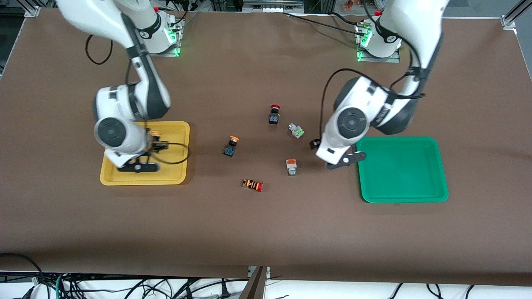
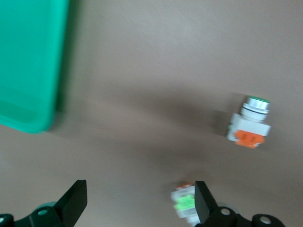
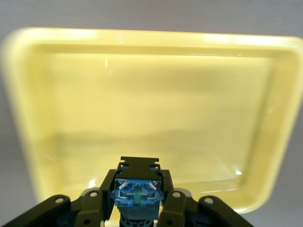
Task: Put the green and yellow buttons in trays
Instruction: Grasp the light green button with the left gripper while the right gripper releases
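The white-grey button that lies nearest the red-capped black switch has a green-and-white base (image 1: pixel 298 132) (image 2: pixel 185 201). My left gripper needs to close on that base.
My right gripper (image 1: pixel 157 143) is over the yellow tray (image 1: pixel 176 174) and is shut on a yellow-capped black button (image 1: pixel 156 134). In the right wrist view the button's blue base (image 3: pixel 137 191) sits between the fingers of the right gripper (image 3: pixel 137 210), above the yellow tray's floor (image 3: pixel 156 104). My left gripper (image 1: pixel 329 156) is open and empty over the table beside the green tray (image 1: pixel 401 195). A second yellow-capped button (image 1: pixel 230 146) and two white-grey buttons (image 1: pixel 296 131) (image 1: pixel 291 166) lie mid-table. In the left wrist view the left gripper (image 2: pixel 138 203) is next to one white-grey button (image 2: pixel 185 205); the other (image 2: pixel 250 124) and the green tray's corner (image 2: pixel 28 61) also show.
A red-capped black switch (image 1: pixel 274 114) stands farther from the front camera than the white-grey buttons. A red-capped switch with an orange-striped body (image 1: pixel 253 185) lies nearer to the camera. Brown cloth covers the table.
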